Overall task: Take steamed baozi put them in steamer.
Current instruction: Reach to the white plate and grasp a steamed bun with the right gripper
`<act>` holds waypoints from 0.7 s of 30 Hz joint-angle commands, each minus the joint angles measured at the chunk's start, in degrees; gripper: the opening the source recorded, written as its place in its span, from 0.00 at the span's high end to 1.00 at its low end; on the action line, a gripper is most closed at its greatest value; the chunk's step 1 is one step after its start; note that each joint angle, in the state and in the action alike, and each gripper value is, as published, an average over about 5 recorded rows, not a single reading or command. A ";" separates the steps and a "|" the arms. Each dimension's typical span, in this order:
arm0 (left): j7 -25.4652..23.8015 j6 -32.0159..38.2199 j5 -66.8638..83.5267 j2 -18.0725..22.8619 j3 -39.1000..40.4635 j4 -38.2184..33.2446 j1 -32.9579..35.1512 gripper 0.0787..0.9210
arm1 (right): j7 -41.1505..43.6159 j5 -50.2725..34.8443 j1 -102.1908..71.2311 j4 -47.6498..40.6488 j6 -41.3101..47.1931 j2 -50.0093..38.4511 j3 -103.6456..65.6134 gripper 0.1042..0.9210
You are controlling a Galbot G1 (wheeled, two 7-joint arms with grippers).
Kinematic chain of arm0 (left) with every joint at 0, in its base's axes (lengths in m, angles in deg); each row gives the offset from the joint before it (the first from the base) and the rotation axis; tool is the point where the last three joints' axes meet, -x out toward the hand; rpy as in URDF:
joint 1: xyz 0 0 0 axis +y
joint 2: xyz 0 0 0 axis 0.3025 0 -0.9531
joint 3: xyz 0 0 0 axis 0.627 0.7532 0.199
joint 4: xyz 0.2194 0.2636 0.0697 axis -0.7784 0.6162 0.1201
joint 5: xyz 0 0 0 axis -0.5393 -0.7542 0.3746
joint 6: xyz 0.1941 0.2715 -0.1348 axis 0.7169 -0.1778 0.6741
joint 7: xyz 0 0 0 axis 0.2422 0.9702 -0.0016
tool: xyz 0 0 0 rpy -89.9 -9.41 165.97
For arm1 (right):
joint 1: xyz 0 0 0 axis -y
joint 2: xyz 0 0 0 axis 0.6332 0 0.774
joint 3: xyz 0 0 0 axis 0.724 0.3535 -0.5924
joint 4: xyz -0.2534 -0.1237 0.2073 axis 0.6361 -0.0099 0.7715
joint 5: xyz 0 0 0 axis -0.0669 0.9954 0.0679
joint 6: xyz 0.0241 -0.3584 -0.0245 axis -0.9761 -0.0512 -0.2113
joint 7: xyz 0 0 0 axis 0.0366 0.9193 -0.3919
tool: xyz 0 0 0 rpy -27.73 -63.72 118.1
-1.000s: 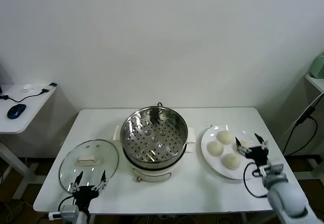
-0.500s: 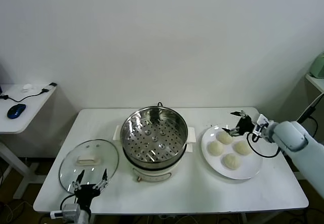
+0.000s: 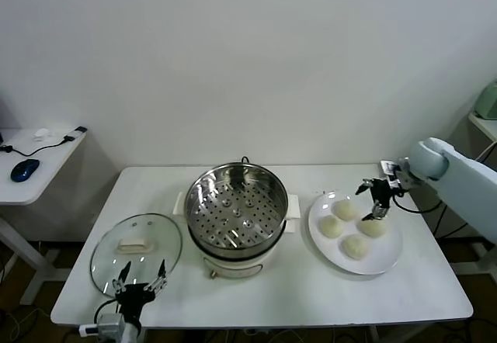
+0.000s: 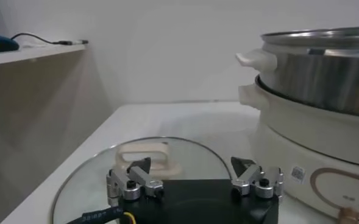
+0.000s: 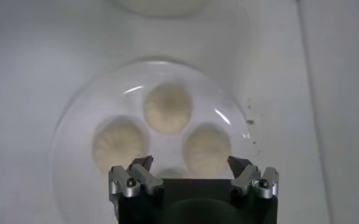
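Next, I close my right gripper around the sides of the far baozi (image 3: 345,209) (image 5: 207,150), the one nearest the wall on the white plate.
Four cream-white baozi lie on a white plate (image 3: 386,256) right of the steamer: one far (image 3: 345,209), one left (image 3: 331,226), one right (image 3: 373,227), one near (image 3: 356,245). The steel steamer (image 3: 237,211) with its perforated tray stands mid-table, with nothing on the tray. My right gripper (image 3: 373,200) is open and empty, hovering over the plate's far right part, above the right baozi. In the right wrist view three baozi (image 5: 167,107) show fully and one is partly hidden behind the open gripper (image 5: 189,163). My left gripper (image 3: 140,279) is open and idle at the near left.
A round glass lid (image 3: 136,250) with a cream handle lies flat left of the steamer; the left gripper (image 4: 194,165) sits at the near edge of this lid (image 4: 185,152). A side table with a blue mouse (image 3: 25,170) stands far left. The table's right edge is close to the plate.
My right arm swung from the table's near right corner up and round to the far side, and the gripper now points down over the plate. The left arm barely moved.
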 commanded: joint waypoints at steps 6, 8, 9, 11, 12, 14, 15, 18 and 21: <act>0.07 1.01 0.01 -0.28 -0.11 1.03 0.05 0.12 | 2.29 3.15 2.87 -18.63 -3.21 12.55 5.59 0.12; 0.09 1.09 0.01 -0.22 0.09 1.38 -0.13 0.12 | 1.81 4.16 2.01 -19.73 -3.34 13.39 4.87 0.12; 0.09 1.10 -0.01 -0.16 0.19 1.51 -0.21 0.12 | 1.61 4.81 1.59 -20.41 -3.44 13.88 4.29 0.12; 0.12 1.09 -0.03 0.00 0.38 1.67 -0.34 0.12 | 1.15 6.30 0.62 -21.88 -3.79 15.00 2.73 0.12; 0.12 1.07 -0.04 0.08 0.43 1.68 -0.36 0.12 | 0.92 7.00 0.12 -22.52 -3.97 15.59 1.88 0.12; 0.14 1.07 -0.04 0.18 0.48 1.65 -0.30 0.12 | 0.42 8.16 -0.87 -23.70 -4.35 16.69 0.21 0.12; 0.15 1.07 -0.04 0.20 0.48 1.63 -0.26 0.12 | 0.22 8.56 -1.31 -24.18 -4.45 17.23 -0.51 0.12; 0.19 1.19 -0.07 0.15 0.47 1.75 -0.16 0.12 | -0.40 10.07 -2.58 -25.60 -4.85 18.81 -2.40 0.12; 0.21 1.34 -0.11 0.12 0.48 1.98 -0.16 0.12 | -1.10 11.53 -3.35 -26.93 -5.32 20.19 -3.89 0.12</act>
